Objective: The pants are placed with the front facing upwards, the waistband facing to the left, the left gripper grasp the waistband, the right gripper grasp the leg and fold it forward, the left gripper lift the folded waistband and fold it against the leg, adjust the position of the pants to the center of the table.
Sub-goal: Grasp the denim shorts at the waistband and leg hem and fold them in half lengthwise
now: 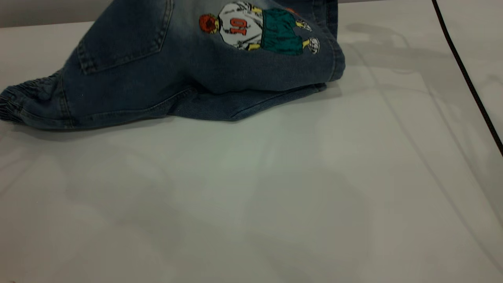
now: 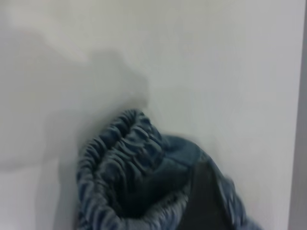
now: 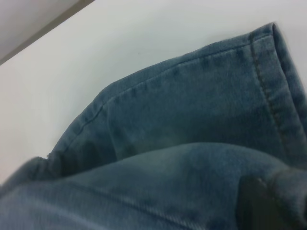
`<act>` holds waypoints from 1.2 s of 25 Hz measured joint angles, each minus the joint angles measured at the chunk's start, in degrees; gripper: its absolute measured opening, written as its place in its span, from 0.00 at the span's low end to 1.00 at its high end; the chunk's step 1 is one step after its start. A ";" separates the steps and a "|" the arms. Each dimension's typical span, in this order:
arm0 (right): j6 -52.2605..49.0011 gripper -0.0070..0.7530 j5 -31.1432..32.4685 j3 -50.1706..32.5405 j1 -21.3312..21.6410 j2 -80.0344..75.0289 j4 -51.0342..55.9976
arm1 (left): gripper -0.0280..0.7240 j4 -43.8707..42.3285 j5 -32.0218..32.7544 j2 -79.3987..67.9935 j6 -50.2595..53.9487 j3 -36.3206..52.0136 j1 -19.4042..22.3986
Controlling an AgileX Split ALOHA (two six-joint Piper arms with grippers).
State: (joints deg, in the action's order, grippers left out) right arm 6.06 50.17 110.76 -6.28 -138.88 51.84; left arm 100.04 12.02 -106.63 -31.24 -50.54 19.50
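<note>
Next, my right gripper releases the folded leg's hem, now doubled over the layer below, on the lower denim layer's hem [image 1: 329, 37] [image 3: 273, 96] at the back of the table.
The blue denim pants [image 1: 177, 74] lie at the back of the white table [image 1: 251, 196], folded over so the back pocket and the cartoon print [image 1: 255, 29] face up. The ruffled waistband [image 1: 23, 98] points left and the leg [image 1: 298, 67] lies to the right, its hem doubled over the layer below. Neither gripper shows in the exterior view. In the left wrist view the left gripper [image 2: 208, 201] shows as a black wedge tucked into the gathered waistband [image 2: 124, 158] and shut on it. In the right wrist view one black finger of the right gripper [image 3: 261, 203] is sunk into folds of the leg [image 3: 192, 115], pinching the cloth.
A black cable [image 1: 467, 78] runs down across the table's right side. The pants' upper edge runs past the top of the exterior view. Bare table surface stretches in front of the pants towards the near edge.
</note>
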 joint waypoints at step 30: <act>-3.22 0.44 6.27 11.43 -0.03 0.10 -18.11 | 0.60 -0.12 4.78 0.00 -1.84 0.00 -0.06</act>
State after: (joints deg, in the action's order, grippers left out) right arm 2.85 56.44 122.19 -6.31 -138.78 33.73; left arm 99.92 16.80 -106.63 -33.08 -50.54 19.44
